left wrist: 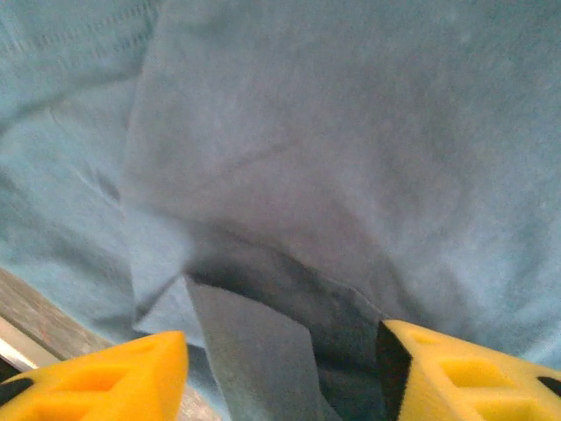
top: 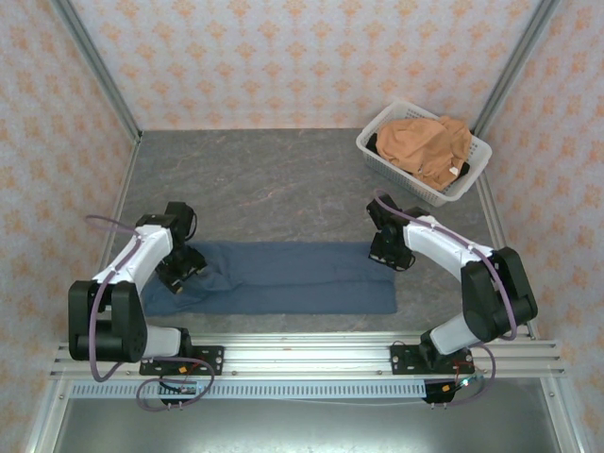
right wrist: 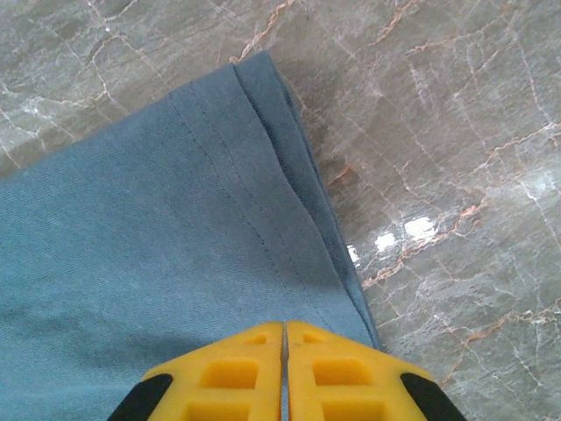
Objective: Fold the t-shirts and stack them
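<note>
The blue shirt lies rumpled past the raised flap. Next, my left gripper grabs the shirt's fold nearer the middle (top: 223,278) and pulls it toward the end of the shirt.
A slate-blue t-shirt (top: 283,278) lies folded into a long strip across the near part of the table. My left gripper (top: 182,267) is over its left end. In the left wrist view, the left gripper (left wrist: 285,346) is open and a raised flap of the blue shirt (left wrist: 351,132) stands between the yellow fingers (left wrist: 131,373). My right gripper (top: 389,253) sits at the strip's far right corner. The right wrist view shows the right gripper (right wrist: 286,326) shut above the blue shirt's (right wrist: 131,246) hemmed edge. An orange-tan t-shirt (top: 429,146) lies bunched in the basket.
The white lattice basket (top: 396,175) stands at the back right of the grey marbled table (top: 264,179). A metal rail (top: 302,354) with both arm bases runs along the near edge. Patterned walls close in the left, back and right sides.
</note>
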Controlling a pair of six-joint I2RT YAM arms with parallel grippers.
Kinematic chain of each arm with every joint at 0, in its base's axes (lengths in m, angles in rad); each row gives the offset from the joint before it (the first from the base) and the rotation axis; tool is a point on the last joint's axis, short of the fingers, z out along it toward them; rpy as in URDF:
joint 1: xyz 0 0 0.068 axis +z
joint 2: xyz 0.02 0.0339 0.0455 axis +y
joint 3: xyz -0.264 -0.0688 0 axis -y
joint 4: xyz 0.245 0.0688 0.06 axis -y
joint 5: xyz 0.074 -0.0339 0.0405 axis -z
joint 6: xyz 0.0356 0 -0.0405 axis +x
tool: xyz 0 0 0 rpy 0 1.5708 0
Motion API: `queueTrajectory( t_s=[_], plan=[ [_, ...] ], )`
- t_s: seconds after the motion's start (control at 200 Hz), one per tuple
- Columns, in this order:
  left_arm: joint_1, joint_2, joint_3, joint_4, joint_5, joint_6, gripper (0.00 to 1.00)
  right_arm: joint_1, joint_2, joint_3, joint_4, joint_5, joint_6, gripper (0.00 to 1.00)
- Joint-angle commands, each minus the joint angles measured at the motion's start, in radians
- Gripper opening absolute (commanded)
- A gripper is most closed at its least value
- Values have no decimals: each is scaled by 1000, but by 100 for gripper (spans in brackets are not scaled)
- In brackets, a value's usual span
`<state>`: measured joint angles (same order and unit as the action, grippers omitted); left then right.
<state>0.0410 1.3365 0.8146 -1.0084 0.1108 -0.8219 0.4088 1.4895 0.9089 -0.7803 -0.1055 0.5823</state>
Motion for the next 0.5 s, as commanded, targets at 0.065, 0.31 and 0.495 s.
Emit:
queueTrajectory(
  t_s=[0.065,0.31,0.495],
  plan=[
    [-12,-121,-85,-131,76,-48,48,-7,14,4,-9,7,-17,9],
    [-107,-216,-149,-184,144,-131,40,-7,51,23,10,-7,-24,9],
    [-158,-230,-170,-161,105,-177,55,-7,54,24,14,-11,-24,9]
  ],
)
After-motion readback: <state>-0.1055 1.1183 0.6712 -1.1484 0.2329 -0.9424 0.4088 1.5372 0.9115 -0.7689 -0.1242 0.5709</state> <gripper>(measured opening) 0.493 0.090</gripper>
